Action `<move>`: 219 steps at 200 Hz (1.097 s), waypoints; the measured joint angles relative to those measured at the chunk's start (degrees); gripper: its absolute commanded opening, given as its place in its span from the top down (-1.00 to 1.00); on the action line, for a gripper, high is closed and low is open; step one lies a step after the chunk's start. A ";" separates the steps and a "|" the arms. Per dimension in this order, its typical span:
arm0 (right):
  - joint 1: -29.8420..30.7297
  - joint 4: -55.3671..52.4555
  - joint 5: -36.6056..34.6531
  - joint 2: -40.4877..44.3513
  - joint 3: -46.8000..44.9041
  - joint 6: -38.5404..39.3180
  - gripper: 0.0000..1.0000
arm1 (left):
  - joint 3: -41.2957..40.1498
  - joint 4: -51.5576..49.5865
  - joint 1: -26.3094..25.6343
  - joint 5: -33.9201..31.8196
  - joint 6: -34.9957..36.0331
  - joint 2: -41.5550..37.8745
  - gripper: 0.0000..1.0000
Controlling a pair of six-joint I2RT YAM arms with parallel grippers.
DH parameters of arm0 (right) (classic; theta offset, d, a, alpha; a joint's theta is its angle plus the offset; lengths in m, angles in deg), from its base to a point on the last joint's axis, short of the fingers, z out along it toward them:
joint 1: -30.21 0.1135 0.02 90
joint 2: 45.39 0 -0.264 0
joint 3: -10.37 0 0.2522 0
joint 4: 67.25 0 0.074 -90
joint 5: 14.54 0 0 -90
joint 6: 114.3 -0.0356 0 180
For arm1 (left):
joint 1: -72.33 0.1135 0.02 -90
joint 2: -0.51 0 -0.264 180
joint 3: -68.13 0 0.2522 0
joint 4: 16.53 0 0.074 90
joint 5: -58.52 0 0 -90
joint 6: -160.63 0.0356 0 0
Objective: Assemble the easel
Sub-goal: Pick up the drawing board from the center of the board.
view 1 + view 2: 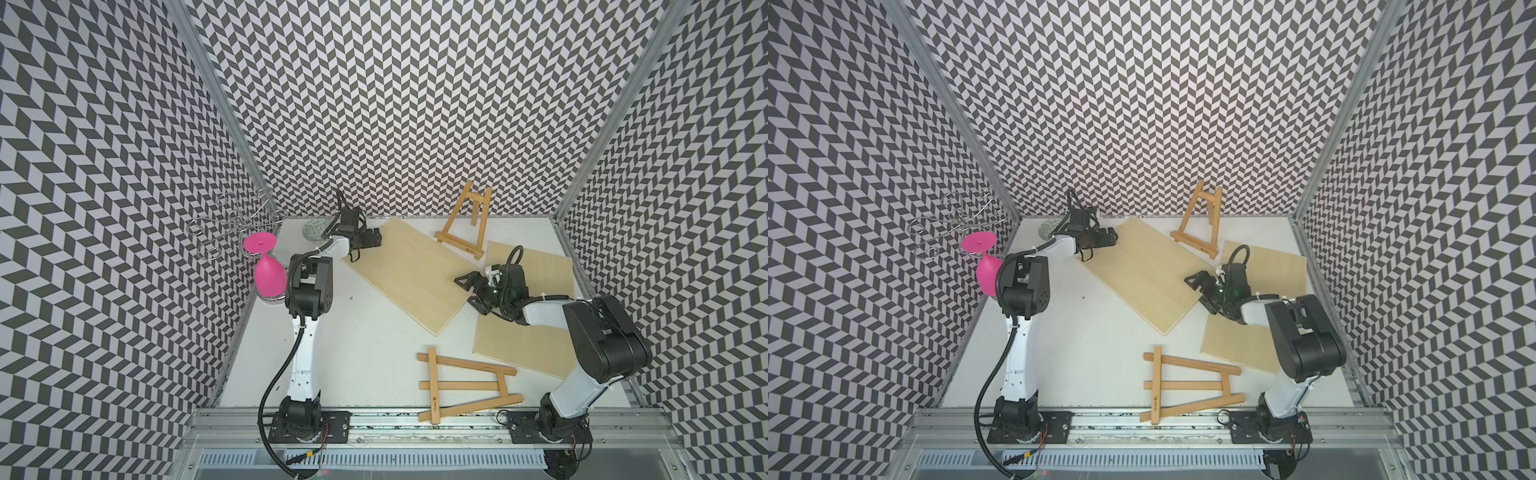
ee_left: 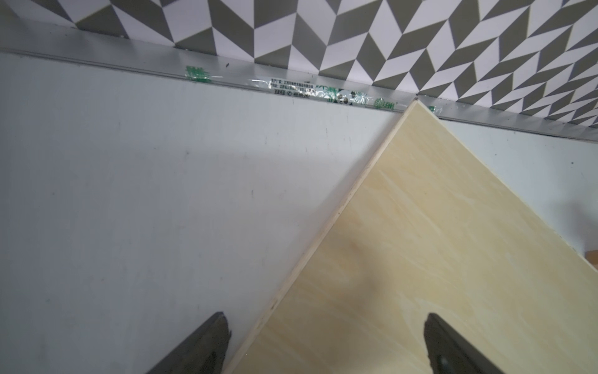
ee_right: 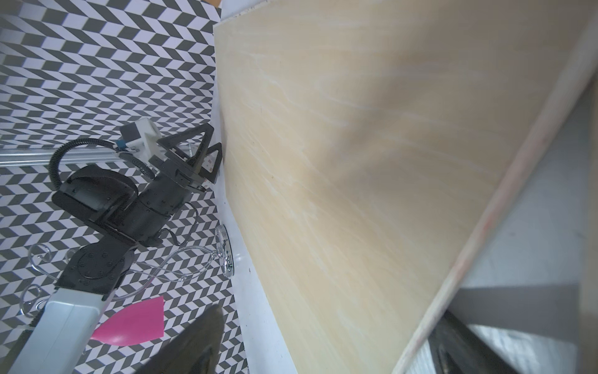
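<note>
The slanted board's edge (image 1: pixel 466 293) (image 3: pixel 426 329) will be gripped by my right gripper as it closes around the middle of the side that faces the second pale board.
One small wooden easel (image 1: pixel 463 224) stands upright at the back, by the far wall. Near the front edge a larger easel (image 1: pixel 465 384) lies flat with its legs spread. Between them a pale wooden board (image 1: pixel 411 274) lies slanted. My left gripper (image 1: pixel 376 239) is open at the board's far corner; in the left wrist view the board's edge (image 2: pixel 323 226) runs between its fingers (image 2: pixel 207 343). My right gripper (image 1: pixel 468 291) is open at the board's right-hand edge. In the right wrist view the board (image 3: pixel 356 162) fills the gap between the jaws.
A second pale board (image 1: pixel 532 332) lies on the right under my right arm. An upturned pink wine glass (image 1: pixel 269 274) hangs from a wire rack (image 1: pixel 232 226) at the left wall. A small patterned plate (image 1: pixel 313 230) sits in the back left corner. A metal rail (image 1: pixel 395 419) runs along the front.
</note>
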 measured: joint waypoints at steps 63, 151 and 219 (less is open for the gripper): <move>1.75 0.02 1.31 -0.35 -0.72 -1.42 -0.52 | -6.82 3.63 1.16 -0.35 -0.04 -3.87 -0.86; 4.48 13.68 5.27 1.20 -3.08 -3.43 -0.35 | -11.58 4.83 0.33 2.60 -1.31 -8.07 -0.84; 5.66 13.09 4.74 0.52 -1.64 -1.29 -0.04 | -17.07 8.24 1.16 5.16 -3.08 -11.23 -0.82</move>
